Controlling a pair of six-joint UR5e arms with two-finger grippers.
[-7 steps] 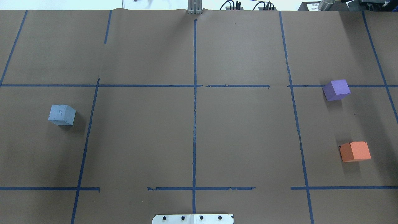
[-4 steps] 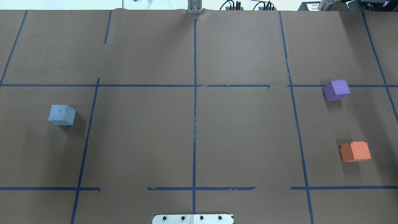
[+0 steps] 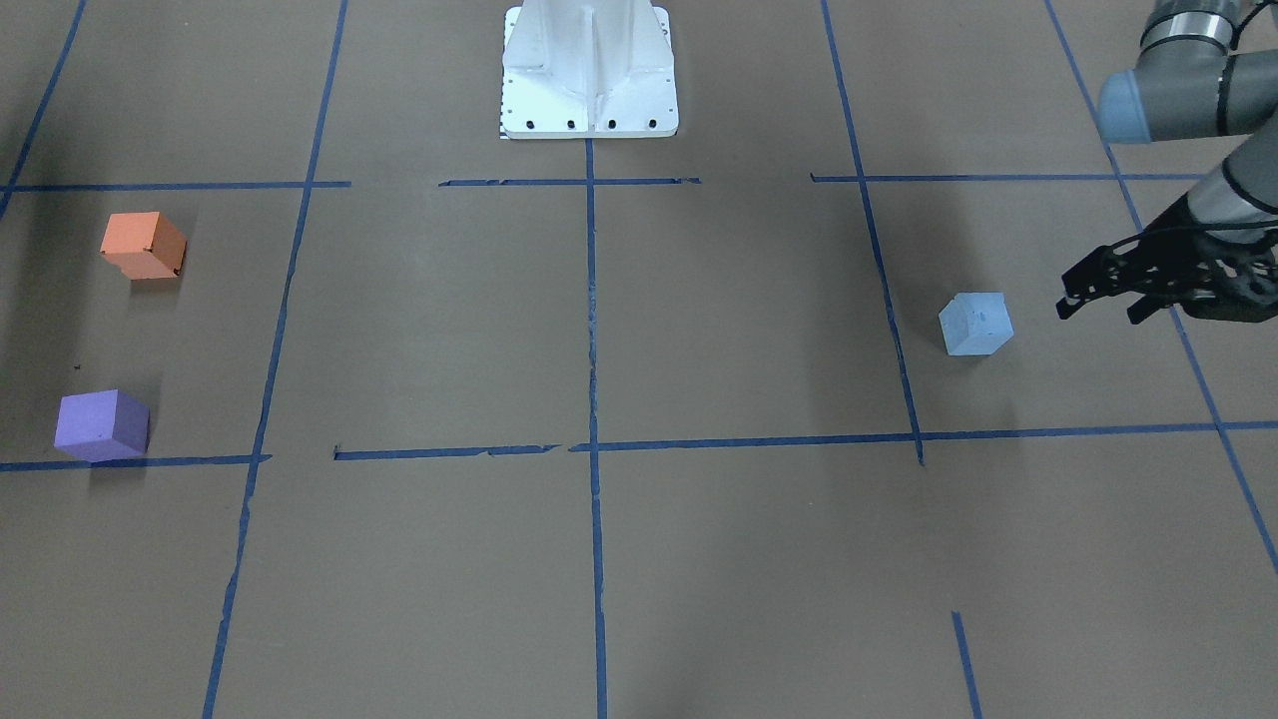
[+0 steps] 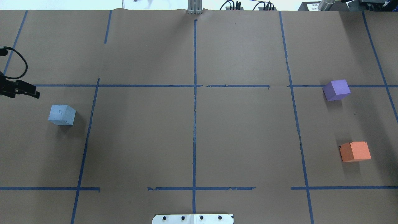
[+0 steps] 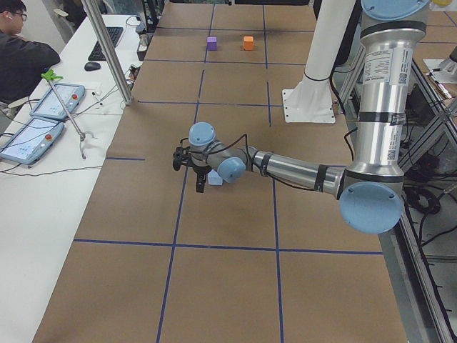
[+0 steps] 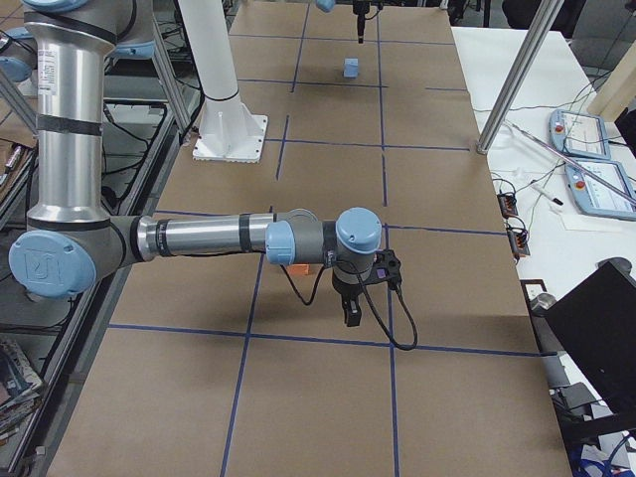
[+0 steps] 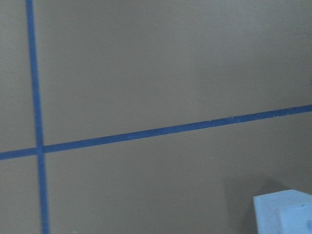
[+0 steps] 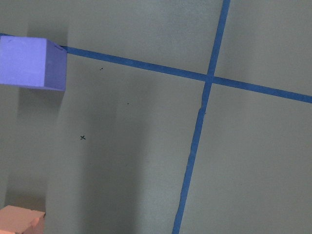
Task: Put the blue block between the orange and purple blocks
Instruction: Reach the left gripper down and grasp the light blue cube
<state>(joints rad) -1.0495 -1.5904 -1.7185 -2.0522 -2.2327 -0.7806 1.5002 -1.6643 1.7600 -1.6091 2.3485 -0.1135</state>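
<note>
The robot's left gripper needs to next close on the upper part (image 3: pixel 976 317) (image 7: pixel 287 208) of the blue block, with its fingers on opposite sides of the block.
The blue block (image 4: pixel 62 114) sits on the brown paper on my left side; it also shows in the front view (image 3: pixel 975 324) and at the lower right corner of the left wrist view (image 7: pixel 285 214). The purple block (image 4: pixel 336 90) and the orange block (image 4: pixel 355 151) sit apart on the far right side, with a gap between them. My left gripper (image 3: pixel 1101 310) is open and empty, hovering just outboard of the blue block, not touching it. My right gripper (image 6: pixel 353 308) hangs outboard of the orange and purple blocks; it is open.
The white robot base (image 3: pixel 589 70) stands at the table's near middle edge. Blue tape lines (image 4: pixel 194 102) divide the paper into squares. A side table with tablets (image 5: pixel 43 114), a metal post and a seated operator lie beyond the far edge.
My left gripper has come into the overhead view at its left edge, near the blue block. The three blocks have not moved.
</note>
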